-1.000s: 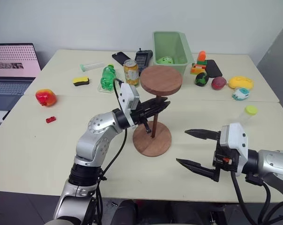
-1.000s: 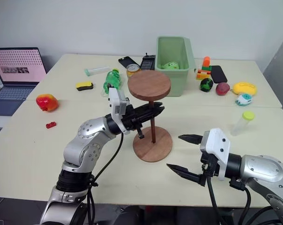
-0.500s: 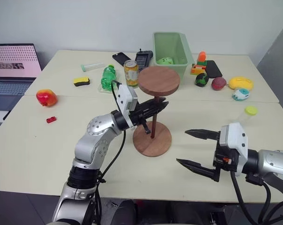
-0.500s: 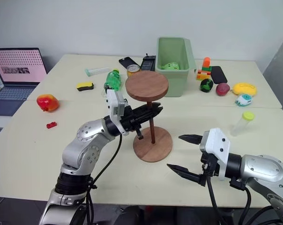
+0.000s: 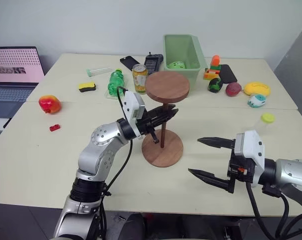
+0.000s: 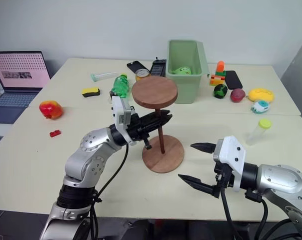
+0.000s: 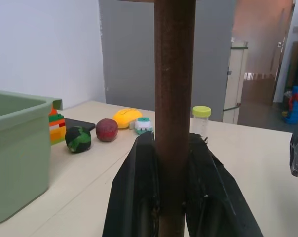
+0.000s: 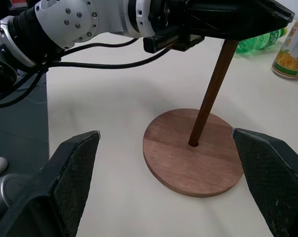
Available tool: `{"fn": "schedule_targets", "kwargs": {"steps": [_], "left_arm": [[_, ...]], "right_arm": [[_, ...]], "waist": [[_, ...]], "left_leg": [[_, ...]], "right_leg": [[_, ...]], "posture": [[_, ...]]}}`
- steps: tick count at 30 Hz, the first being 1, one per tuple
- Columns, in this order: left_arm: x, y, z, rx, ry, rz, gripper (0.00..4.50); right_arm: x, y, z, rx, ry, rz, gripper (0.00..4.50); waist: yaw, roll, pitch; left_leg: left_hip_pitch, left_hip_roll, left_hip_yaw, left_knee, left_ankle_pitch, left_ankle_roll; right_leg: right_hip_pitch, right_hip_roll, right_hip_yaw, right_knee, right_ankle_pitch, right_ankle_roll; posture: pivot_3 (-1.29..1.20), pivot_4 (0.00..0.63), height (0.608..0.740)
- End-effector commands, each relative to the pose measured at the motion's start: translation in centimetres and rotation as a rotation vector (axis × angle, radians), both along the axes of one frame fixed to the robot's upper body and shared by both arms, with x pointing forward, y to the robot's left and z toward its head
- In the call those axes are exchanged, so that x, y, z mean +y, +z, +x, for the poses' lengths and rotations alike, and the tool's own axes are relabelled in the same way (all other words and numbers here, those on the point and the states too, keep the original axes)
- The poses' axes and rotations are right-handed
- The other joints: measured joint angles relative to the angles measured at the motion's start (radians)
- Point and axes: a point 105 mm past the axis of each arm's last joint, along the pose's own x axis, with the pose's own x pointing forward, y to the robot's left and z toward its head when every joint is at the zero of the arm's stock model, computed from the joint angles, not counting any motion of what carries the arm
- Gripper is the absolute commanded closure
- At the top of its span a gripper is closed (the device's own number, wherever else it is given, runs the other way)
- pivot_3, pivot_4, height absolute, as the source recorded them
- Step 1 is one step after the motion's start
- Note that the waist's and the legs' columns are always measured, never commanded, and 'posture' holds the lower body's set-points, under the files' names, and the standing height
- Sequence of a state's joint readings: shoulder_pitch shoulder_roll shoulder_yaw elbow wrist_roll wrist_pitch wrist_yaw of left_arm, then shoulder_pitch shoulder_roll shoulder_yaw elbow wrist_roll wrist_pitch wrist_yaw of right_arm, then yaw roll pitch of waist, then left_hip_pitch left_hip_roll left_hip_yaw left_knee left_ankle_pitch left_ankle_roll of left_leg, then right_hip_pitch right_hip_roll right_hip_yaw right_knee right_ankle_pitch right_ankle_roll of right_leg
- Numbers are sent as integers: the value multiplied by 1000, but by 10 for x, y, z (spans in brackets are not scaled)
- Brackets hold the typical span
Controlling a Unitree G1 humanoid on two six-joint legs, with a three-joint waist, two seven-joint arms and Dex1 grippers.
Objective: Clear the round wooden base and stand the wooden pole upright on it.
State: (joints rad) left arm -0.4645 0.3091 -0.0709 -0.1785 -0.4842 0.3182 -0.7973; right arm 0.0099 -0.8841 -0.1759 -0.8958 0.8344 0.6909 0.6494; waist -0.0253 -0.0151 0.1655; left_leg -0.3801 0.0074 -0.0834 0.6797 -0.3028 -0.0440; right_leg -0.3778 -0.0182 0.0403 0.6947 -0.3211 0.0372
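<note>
I will let go of the wooden pole with my left gripper, with the pole's foot seated in the centre hole of the round wooden base (image 5: 162,148).
The round wooden base (image 5: 163,150) lies flat mid-table with nothing else on it. The wooden pole (image 5: 163,129) stands with its foot in the base's centre hole (image 8: 193,143) and leans slightly; its fixed disc (image 5: 167,85) is on top. My left gripper (image 5: 172,111) is shut on the pole just under that disc, and in the left wrist view both fingers (image 7: 139,192) press against the rod (image 7: 173,98). My right gripper (image 5: 194,156) hangs open and holds nothing, to the right of the base and apart from it.
A green bin (image 5: 181,50) and a can (image 5: 139,77) stand behind the pole, and a green bottle (image 5: 114,82) lies on its side there. A red fruit (image 5: 49,103) and a laptop (image 5: 13,70) are at the left. Toys and a yellow-capped vial (image 5: 263,122) sit at the right.
The pole's top disc has shifted slightly to the left with my left gripper still shut on the rod. The right gripper has stayed put.
</note>
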Motion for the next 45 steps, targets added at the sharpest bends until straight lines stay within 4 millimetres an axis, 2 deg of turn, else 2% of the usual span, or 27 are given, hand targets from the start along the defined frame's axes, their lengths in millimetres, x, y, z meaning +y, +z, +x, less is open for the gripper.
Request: {"fn": "schedule_targets", "kwargs": {"steps": [1,11,24,34,36,45], "left_arm": [[4,-5,3,-2,38,6,4224],[0,-9,-1,-25,38,15,4225],[18,-45,1,58,115,78,4225],[18,-43,1,24,114,129,4225],[16,-41,-1,9,91,152,3518],[7,-38,-12,-35,-22,226,1711]], "right_arm": [[2,8,-2,-46,17,-3,0],[1,6,-2,-45,11,-10,0],[1,6,4,-50,-37,23,0],[1,6,5,-54,-37,24,0],[1,6,5,-55,-37,24,0],[0,4,5,-54,-42,21,0]], "waist": [[0,0,0],[1,0,0],[-1,0,-1],[-3,1,-1],[-3,1,-1],[3,-1,0]], "left_leg": [[0,0,0,0,0,0],[1,0,-1,0,0,0],[6,1,-1,-3,0,0],[12,1,3,-7,0,0],[14,1,4,-9,0,0],[10,1,3,-14,0,0]], "right_leg": [[0,0,0,0,0,0],[1,0,0,-1,0,0],[7,0,0,-4,0,0],[10,1,1,-5,0,0],[11,1,2,-5,0,0],[8,0,1,-14,0,0]], "posture": [[0,150,740],[0,150,740],[0,150,740],[0,150,740],[0,150,740],[0,150,740]]}}
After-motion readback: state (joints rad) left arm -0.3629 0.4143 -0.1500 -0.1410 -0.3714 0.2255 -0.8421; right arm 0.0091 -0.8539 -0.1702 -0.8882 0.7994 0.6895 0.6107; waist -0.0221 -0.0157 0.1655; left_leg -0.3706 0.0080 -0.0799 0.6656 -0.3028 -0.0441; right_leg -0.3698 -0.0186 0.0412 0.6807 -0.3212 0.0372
